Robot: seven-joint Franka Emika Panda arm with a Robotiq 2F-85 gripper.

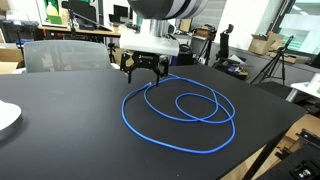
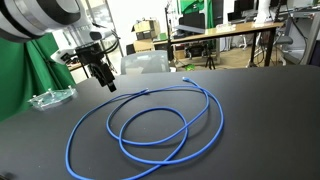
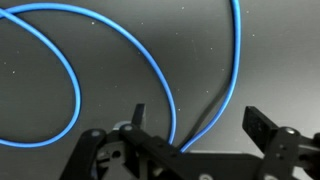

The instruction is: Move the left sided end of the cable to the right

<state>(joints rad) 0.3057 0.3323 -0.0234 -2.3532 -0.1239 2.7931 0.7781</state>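
I will close my gripper on the outer strand [image 1: 137,90] [image 3: 207,130] of the blue cable, near where it meets the inner strand at the far side of the table.
The bright blue cable [image 1: 190,108] lies in large loose overlapping loops on the black table [image 1: 60,140]. It shows in both exterior views [image 2: 150,125]. One pale plug tip [image 2: 184,69] lies at the far edge. My gripper [image 1: 146,71] hovers just above the cable's far end, fingers pointing down [image 2: 106,80]. In the wrist view the gripper [image 3: 198,122] is open, its two fingers apart, and two blue cable strands [image 3: 215,105] run between them on the table below. Nothing is held.
A white plate [image 1: 6,118] sits at the table's edge. A clear plastic dish [image 2: 50,97] lies near the green curtain [image 2: 25,70]. A grey chair [image 1: 62,55] stands behind the table. Desks and equipment fill the background.
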